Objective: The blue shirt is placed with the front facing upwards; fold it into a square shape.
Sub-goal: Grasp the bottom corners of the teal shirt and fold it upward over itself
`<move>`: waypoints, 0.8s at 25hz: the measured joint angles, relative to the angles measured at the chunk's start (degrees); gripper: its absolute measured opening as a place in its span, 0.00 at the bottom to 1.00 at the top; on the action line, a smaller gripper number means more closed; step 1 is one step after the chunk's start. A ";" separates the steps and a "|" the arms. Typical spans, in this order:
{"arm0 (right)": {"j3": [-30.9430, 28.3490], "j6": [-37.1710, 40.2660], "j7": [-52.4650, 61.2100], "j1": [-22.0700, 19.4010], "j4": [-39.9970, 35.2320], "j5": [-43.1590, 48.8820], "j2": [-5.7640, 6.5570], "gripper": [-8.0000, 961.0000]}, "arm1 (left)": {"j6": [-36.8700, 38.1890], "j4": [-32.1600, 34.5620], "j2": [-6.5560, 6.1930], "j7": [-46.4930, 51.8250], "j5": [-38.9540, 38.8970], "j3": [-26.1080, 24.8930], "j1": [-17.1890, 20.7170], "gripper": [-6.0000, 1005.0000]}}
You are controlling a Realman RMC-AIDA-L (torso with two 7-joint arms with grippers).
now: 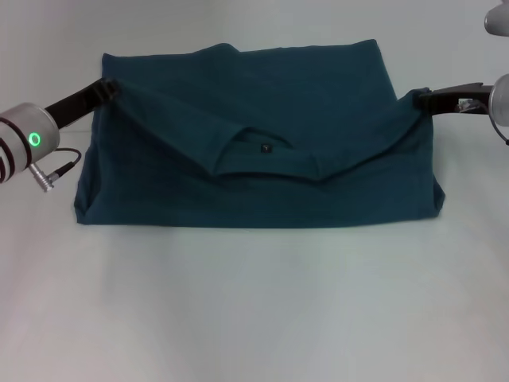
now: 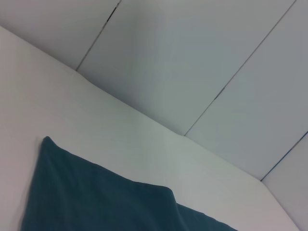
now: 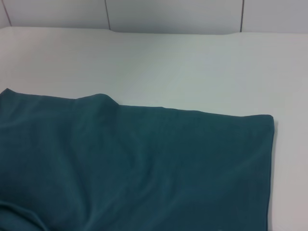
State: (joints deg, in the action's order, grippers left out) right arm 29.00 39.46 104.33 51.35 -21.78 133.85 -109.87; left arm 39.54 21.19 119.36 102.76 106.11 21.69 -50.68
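My left gripper has the blue shirt's folded corner. It will release that corner on the lower layer just inside the shirt's side edge [image 1: 130,107].
The blue shirt [image 1: 254,143] lies on the white table [image 1: 254,302], its collar end folded forward over the body so the plain front and the small dark label inside the neck face up. My left gripper [image 1: 110,87] pinches the folded layer's left corner, and my right gripper [image 1: 421,99] pinches its right corner. The cloth sags between them in a shallow V. The left wrist view shows a teal edge of the shirt [image 2: 96,197]. The right wrist view shows the shirt's flat far part [image 3: 144,163]. No lettering shows.
White table surface runs all round the shirt, with a wide bare strip toward me. A pale panelled wall [image 2: 192,57] stands behind the table. A cable [image 1: 56,165] hangs from my left wrist near the shirt's left edge.
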 joint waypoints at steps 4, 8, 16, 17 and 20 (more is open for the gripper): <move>0.00 -0.50 -0.78 0.05 0.29 -0.24 0.03 0.04 | 0.00 -0.10 0.13 -0.03 -0.03 -0.12 -0.04 0.03; 0.01 -1.60 -1.66 0.02 0.93 -0.35 -0.20 0.04 | -0.38 -0.27 0.36 -0.03 -0.04 -0.04 0.13 0.04; -0.26 -4.46 -2.86 -0.50 1.96 -0.42 -1.47 0.09 | -0.88 -0.45 1.55 -0.94 -0.04 0.20 1.09 0.06; -0.22 -4.46 -2.84 -0.53 1.98 -0.43 -1.48 0.10 | -0.87 -0.46 1.67 -1.00 -0.04 0.22 1.21 0.06; -0.04 -4.24 -2.76 -0.54 2.09 -0.44 -1.49 0.15 | -0.77 -0.37 2.14 -1.69 -0.03 0.29 1.48 0.07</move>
State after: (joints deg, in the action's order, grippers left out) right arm 28.96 35.22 101.57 50.80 -19.69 133.41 -111.37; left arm 38.77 20.82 121.50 101.08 106.07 21.97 -49.20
